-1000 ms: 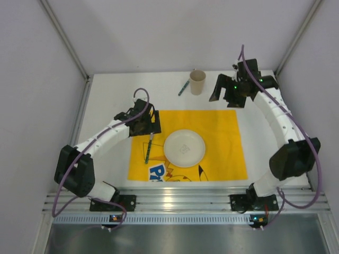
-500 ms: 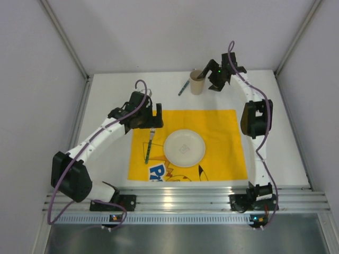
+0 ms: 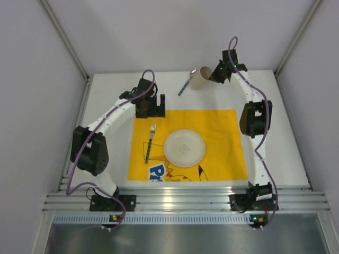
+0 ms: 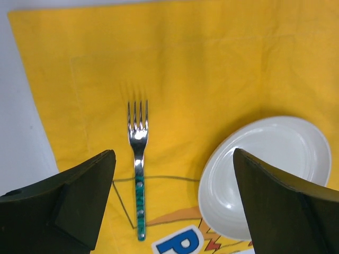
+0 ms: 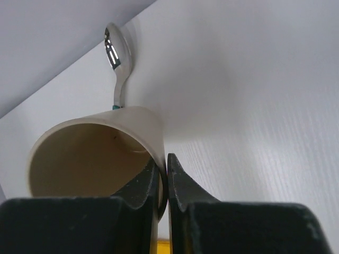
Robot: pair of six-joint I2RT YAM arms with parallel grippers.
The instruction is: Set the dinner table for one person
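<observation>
Next, my right gripper sets the paper cup down on the yellow cloth's far corner (image 3: 219, 125), which is across the white plate from the fork.
A beige paper cup (image 3: 199, 79) (image 5: 95, 153) is tilted at the far side of the white dinner table (image 3: 106, 106). My right gripper (image 3: 211, 78) (image 5: 165, 165) is shut on the cup's rim, one finger inside and one outside. A green-handled spoon (image 3: 185, 85) (image 5: 117, 58) lies just left of the cup. A green-handled fork (image 3: 150, 143) (image 4: 137, 174) lies on the yellow cloth (image 3: 222, 137) (image 4: 212, 63), left of the white plate (image 3: 184, 148) (image 4: 265, 174). My left gripper (image 3: 149, 108) (image 4: 174, 153) hangs open over the cloth's far left corner and holds nothing.
Grey booth walls close in the table on the left, back and right. A metal rail with the arm bases (image 3: 180, 203) runs along the near edge. The right arm's elbow (image 3: 254, 119) stands over the cloth's right edge.
My right gripper swung in to the cup and shut on its rim, and the cup tilted. My left arm drew back from the fork toward the cloth's far corner.
</observation>
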